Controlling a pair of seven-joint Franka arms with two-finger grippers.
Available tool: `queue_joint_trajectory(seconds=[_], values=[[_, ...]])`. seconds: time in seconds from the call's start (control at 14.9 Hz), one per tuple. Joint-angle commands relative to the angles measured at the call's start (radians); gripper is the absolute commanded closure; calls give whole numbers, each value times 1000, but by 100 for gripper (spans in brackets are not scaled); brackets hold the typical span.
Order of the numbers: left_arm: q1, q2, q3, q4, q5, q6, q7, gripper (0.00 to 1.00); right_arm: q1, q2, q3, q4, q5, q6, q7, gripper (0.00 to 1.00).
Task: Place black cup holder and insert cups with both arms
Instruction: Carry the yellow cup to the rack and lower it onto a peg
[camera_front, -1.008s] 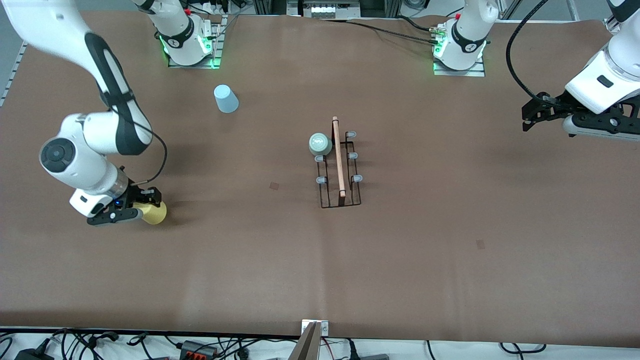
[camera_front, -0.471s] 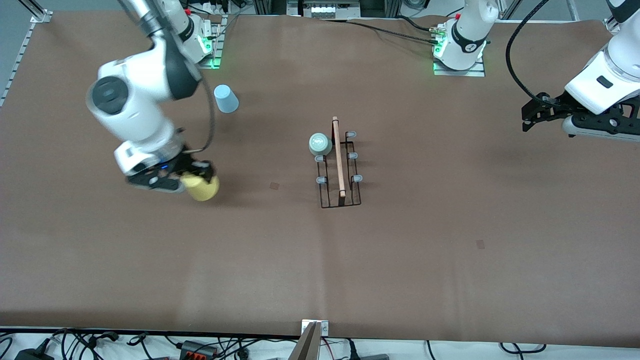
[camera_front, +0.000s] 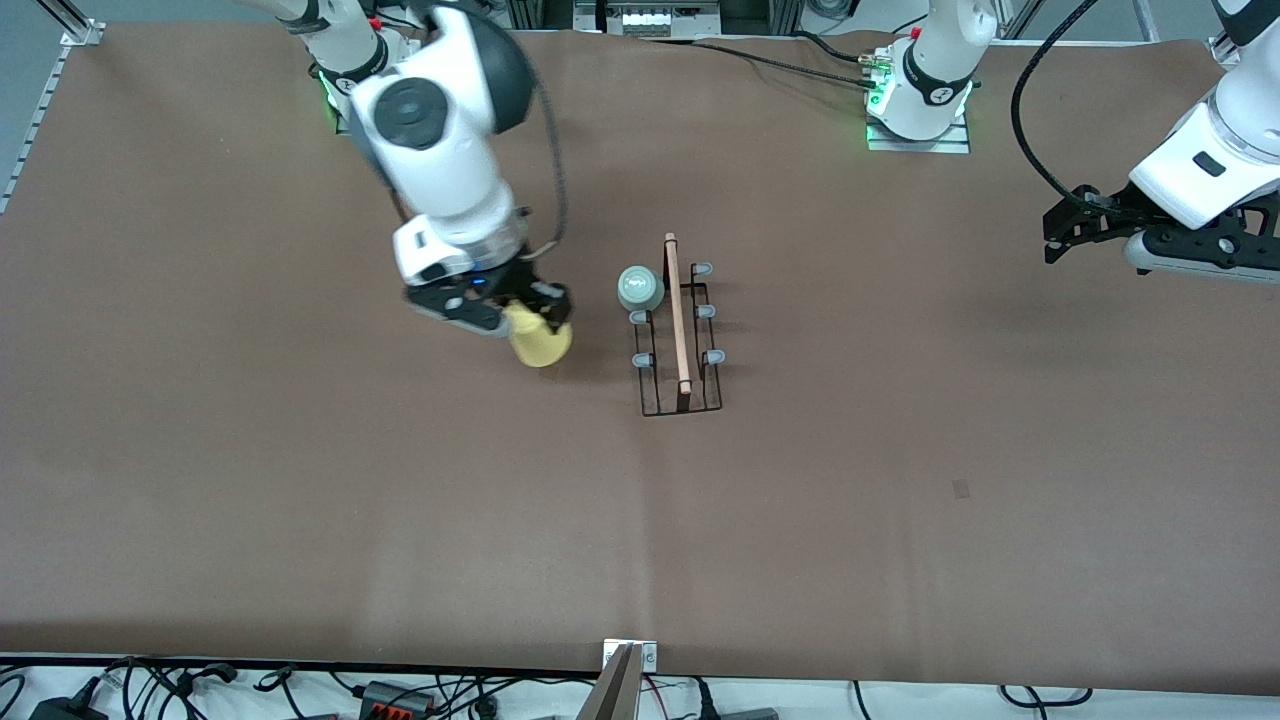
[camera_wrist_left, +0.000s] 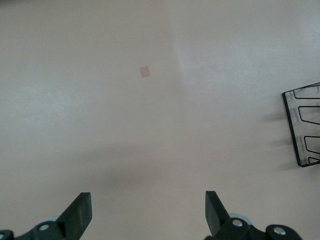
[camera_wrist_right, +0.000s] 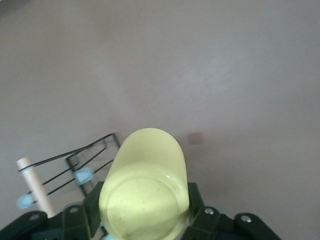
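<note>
My right gripper is to put the yellow cup, now in the air beside the holder, on the far end peg of the sage green cup's row (camera_front: 642, 367) (camera_wrist_right: 85, 173).
My right gripper (camera_front: 528, 318) is shut on the yellow cup (camera_front: 541, 342) and holds it in the air over the table beside the black cup holder (camera_front: 680, 345). The holder stands mid-table with its wooden rod handle (camera_front: 678, 315) on top. The sage green cup (camera_front: 640, 287) sits upside down on one of the holder's pegs nearest the robots' bases. In the right wrist view the yellow cup (camera_wrist_right: 145, 187) fills the jaws, with the holder (camera_wrist_right: 75, 162) just past it. My left gripper (camera_front: 1060, 225) waits open and empty at the left arm's end; the left wrist view shows its fingers (camera_wrist_left: 80, 215) wide apart. The blue cup is hidden by the right arm.
Small square marks lie on the brown table (camera_front: 300, 520), one by the holder (camera_front: 549, 371) and one toward the left arm's end (camera_front: 961, 488). A corner of the holder shows in the left wrist view (camera_wrist_left: 300, 127). Cables run along the table's front edge.
My right arm has lifted the yellow cup off the table at the right arm's end and carried it across to just beside the holder. The left arm has not moved.
</note>
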Motion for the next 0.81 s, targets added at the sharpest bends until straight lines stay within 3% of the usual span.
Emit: queue_joint_trajectory(seconds=[0.0, 0.74], values=[[-3, 13, 1, 31, 17, -24, 14, 0, 57, 140, -8, 165, -21, -15, 75, 82], [-3, 13, 1, 31, 17, -24, 14, 0, 108, 293, -15, 302, -16, 7, 83, 82]])
